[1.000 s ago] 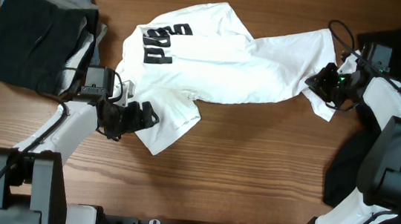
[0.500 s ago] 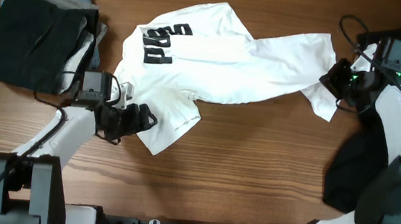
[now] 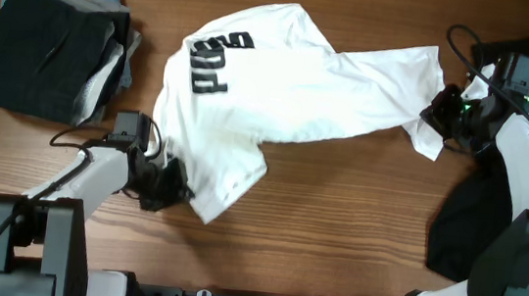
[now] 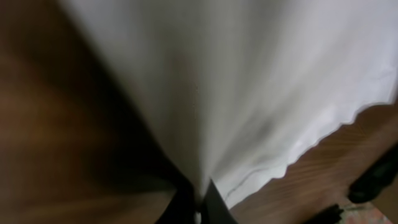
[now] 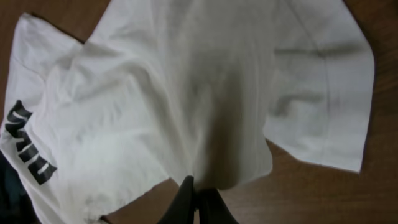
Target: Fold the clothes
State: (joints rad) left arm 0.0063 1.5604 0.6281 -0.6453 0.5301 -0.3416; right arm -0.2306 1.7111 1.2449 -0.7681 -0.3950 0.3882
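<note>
Next, I release the T-shirt's bunched edge from my right gripper on the bare wood [image 3: 431, 192] beside the black garment under my right arm.
The clothes in play are a white T-shirt [image 3: 291, 82] with black lettering [image 3: 216, 62], lying crumpled across the middle of the table. My left gripper [image 3: 170, 183] is shut on its near-left sleeve. In the left wrist view the white cloth [image 4: 249, 93] runs down into the shut left gripper [image 4: 200, 208]. My right gripper [image 3: 437, 111] is shut on the shirt's right end. The right wrist view shows the shirt [image 5: 186, 93] pinched at the right gripper [image 5: 198, 205], with the lettering [image 5: 25, 146] at the far left.
A pile of clothes sits at the back left, with a black garment [image 3: 38, 55] on top of grey and blue ones. Another black garment [image 3: 479, 215] lies at the right edge under my right arm. Bare wooden table [image 3: 335, 224] runs along the front.
My left gripper has closed on the shirt's sleeve and shifted toward the front edge, drawing the left part flatter. My right gripper moved up and slightly right with the shirt's end, then began moving toward the front.
</note>
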